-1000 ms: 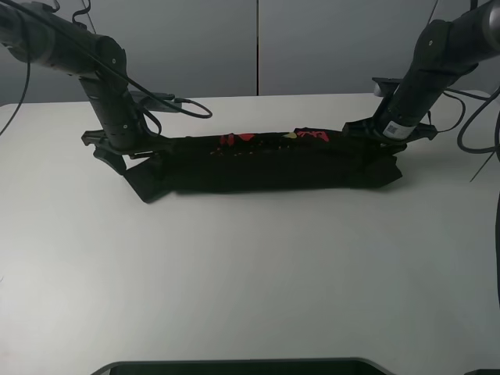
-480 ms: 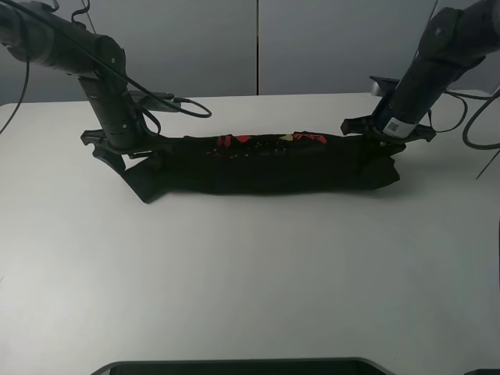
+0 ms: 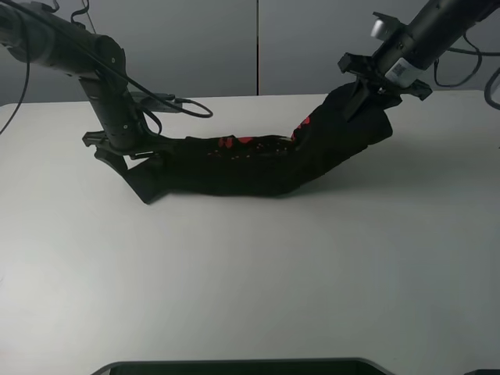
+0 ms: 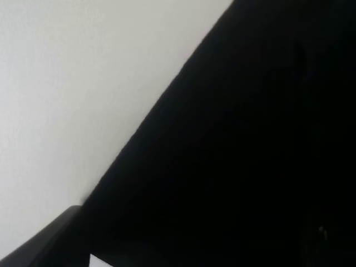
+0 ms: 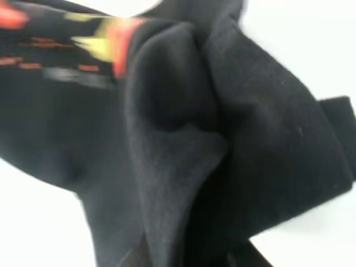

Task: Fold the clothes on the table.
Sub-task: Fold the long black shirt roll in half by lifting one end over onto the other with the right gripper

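Note:
The robot's right gripper will release the raised end of the clothes on the flat end [image 3: 176,143] next to the left gripper.
The clothes [image 3: 250,164], a black T-shirt with red print, lie folded into a long strip across the far half of the white table [image 3: 250,266]. My right gripper [image 3: 373,87] is shut on the strip's right end and holds it up off the table, so the cloth slopes down to the left. In the right wrist view the bunched black clothes [image 5: 183,139] fill the frame. My left gripper [image 3: 125,154] sits low at the strip's left end with its jaws spread wide. The left wrist view shows black clothes [image 4: 250,139] on the white table [image 4: 67,83].
A cable [image 3: 183,105] loops over the table behind the left arm. A dark, flat object [image 3: 234,367] runs along the near edge. Grey wall panels stand behind the table.
My right gripper has risen and moved back, lifting the shirt's right end off the table. The left arm and the left end have stayed in place.

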